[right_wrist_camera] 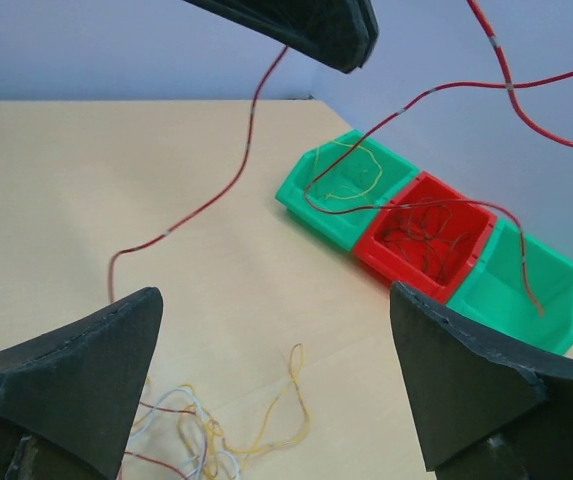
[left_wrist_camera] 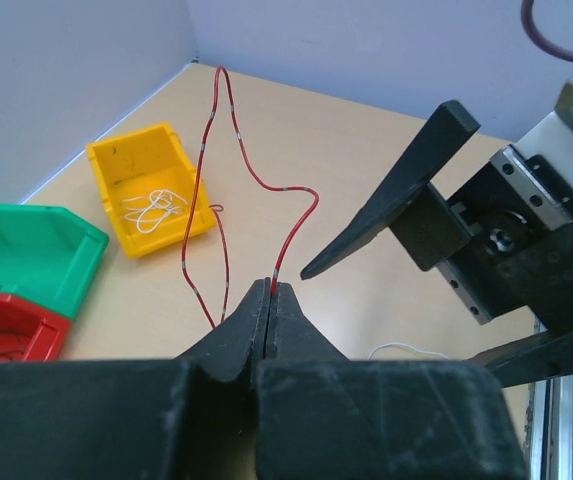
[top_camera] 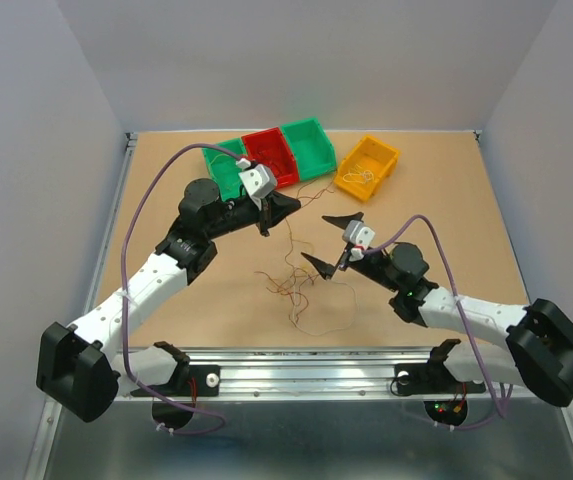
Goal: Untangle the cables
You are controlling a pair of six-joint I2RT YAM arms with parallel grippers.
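My right gripper will grab the red cable's hanging length (right_wrist_camera: 238, 175) before my left gripper opens, as the cable hangs from my left gripper and runs into the tangle.
The cables (top_camera: 291, 285) lie as a loose tangle of thin red, yellow and white wires mid-table, and show low in the right wrist view (right_wrist_camera: 196, 430). My left gripper (top_camera: 291, 203) hangs above the table beside the bins, shut on a red cable (left_wrist_camera: 284, 188) pinched at its tips (left_wrist_camera: 269, 290). That red cable (top_camera: 288, 240) trails down towards the tangle and loops through the air (right_wrist_camera: 211, 200). My right gripper (top_camera: 331, 243) is open wide just right of the tangle, with nothing between its fingers (right_wrist_camera: 274, 300).
A row of green (top_camera: 224, 165), red (top_camera: 271, 155) and green (top_camera: 308, 145) bins stands at the back, with wires in the first two. A yellow bin (top_camera: 366, 165) to their right holds a white wire. The two grippers are close together.
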